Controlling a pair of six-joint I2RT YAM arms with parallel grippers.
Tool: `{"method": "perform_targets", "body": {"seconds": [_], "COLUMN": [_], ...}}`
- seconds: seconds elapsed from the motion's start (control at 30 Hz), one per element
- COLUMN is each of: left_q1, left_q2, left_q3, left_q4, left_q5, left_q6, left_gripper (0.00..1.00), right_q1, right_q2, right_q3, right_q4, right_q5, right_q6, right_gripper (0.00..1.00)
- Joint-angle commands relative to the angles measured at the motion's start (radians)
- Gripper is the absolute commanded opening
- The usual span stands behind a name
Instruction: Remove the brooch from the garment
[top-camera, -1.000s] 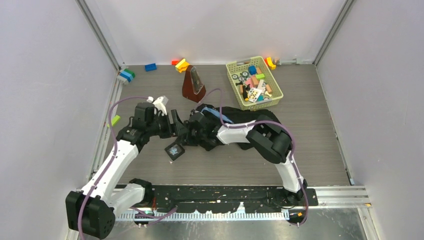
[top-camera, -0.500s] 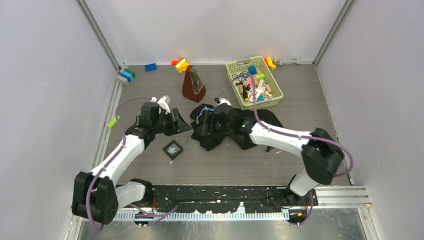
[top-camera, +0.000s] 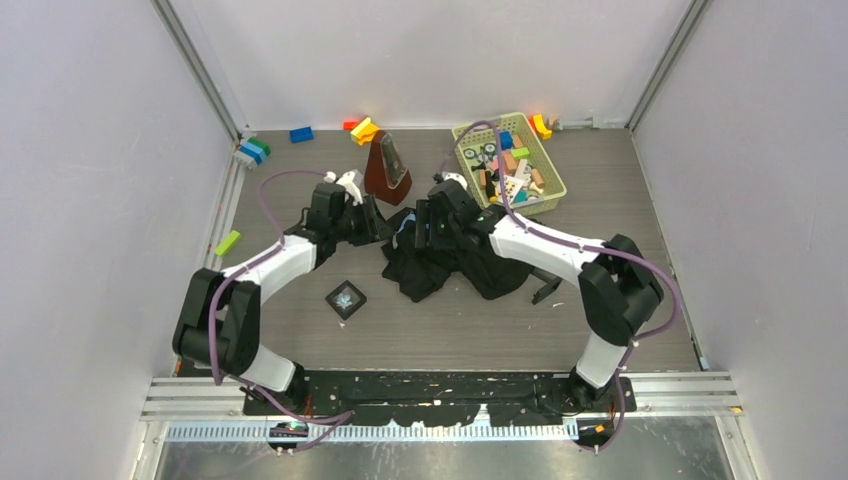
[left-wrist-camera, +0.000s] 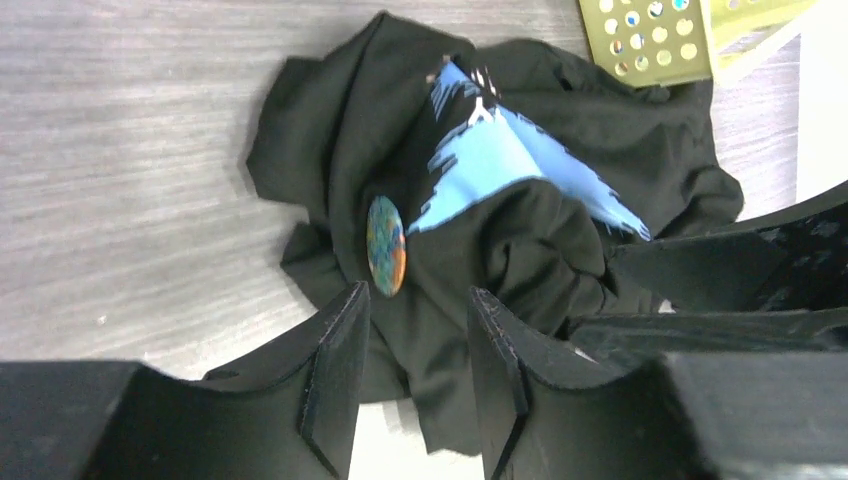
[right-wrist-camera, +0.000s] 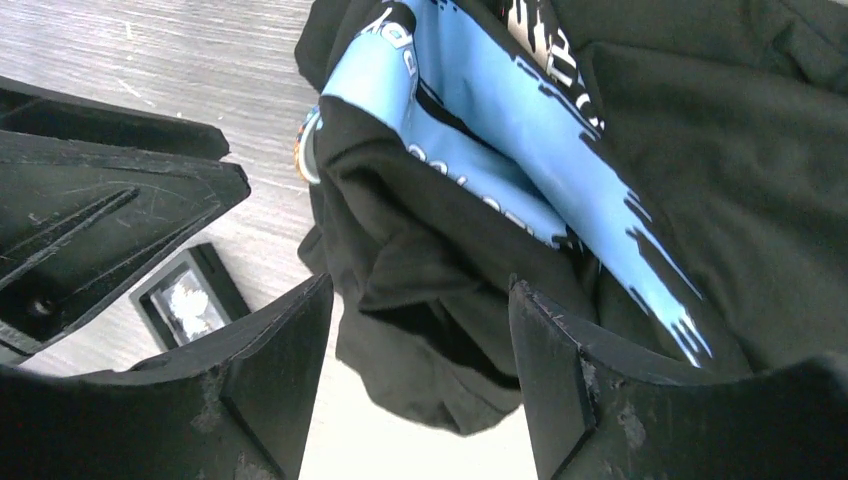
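Next, I clamp the brooch's edge with my left gripper while my right gripper takes the cloth (right-wrist-camera: 345, 140) beside it, since the brooch sits on a loose fold of the garment.
The black garment (top-camera: 455, 262) with a blue print lies crumpled mid-table. In the left wrist view the garment (left-wrist-camera: 520, 240) carries an oval orange-and-teal brooch (left-wrist-camera: 385, 245) on its left fold. My left gripper (left-wrist-camera: 415, 300) is open, with the brooch just beyond its left fingertip (left-wrist-camera: 352, 305). My right gripper (right-wrist-camera: 420, 295) is open over the garment's (right-wrist-camera: 440, 250) near edge, holding nothing. The brooch's rim (right-wrist-camera: 305, 148) peeks out at the fold there. From above, the left gripper (top-camera: 375, 222) and right gripper (top-camera: 420, 226) face each other at the garment's left end.
A small black box (top-camera: 346, 299) with a pale insert sits left of the garment. A brown metronome (top-camera: 386, 166) stands behind the grippers. A yellow basket (top-camera: 545, 165) of toys is at back right. Loose bricks (top-camera: 301, 133) lie along the back wall.
Both grippers moved toward the back. The left gripper swung right to the garment's left end, and the right gripper pulled back to meet it there. The garment shifted a little.
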Motion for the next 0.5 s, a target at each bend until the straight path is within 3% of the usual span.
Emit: {"method": "perform_targets", "body": {"seconds": [0.0, 0.13, 0.33, 0.47], "left_q1": [-0.016, -0.028, -0.036, -0.036], "left_q2": [0.076, 0.125, 0.186, 0.195], "left_q3": [0.084, 0.098, 0.122, 0.125], "left_q4": [0.073, 0.072, 0.064, 0.048], "left_q5": [-0.062, -0.076, -0.078, -0.077], "left_q6": [0.056, 0.069, 0.072, 0.077], "left_gripper": [0.42, 0.41, 0.29, 0.23], "right_q1": [-0.009, -0.014, -0.018, -0.019], "right_q2": [0.069, 0.12, 0.124, 0.111], "right_q3": [0.083, 0.082, 0.045, 0.023], "right_q4": [0.014, 0.043, 0.096, 0.121], "right_q5": [0.004, -0.011, -0.06, -0.07], "right_q6": [-0.044, -0.048, -0.07, -0.081], "right_gripper": [0.7, 0.62, 0.29, 0.18]}}
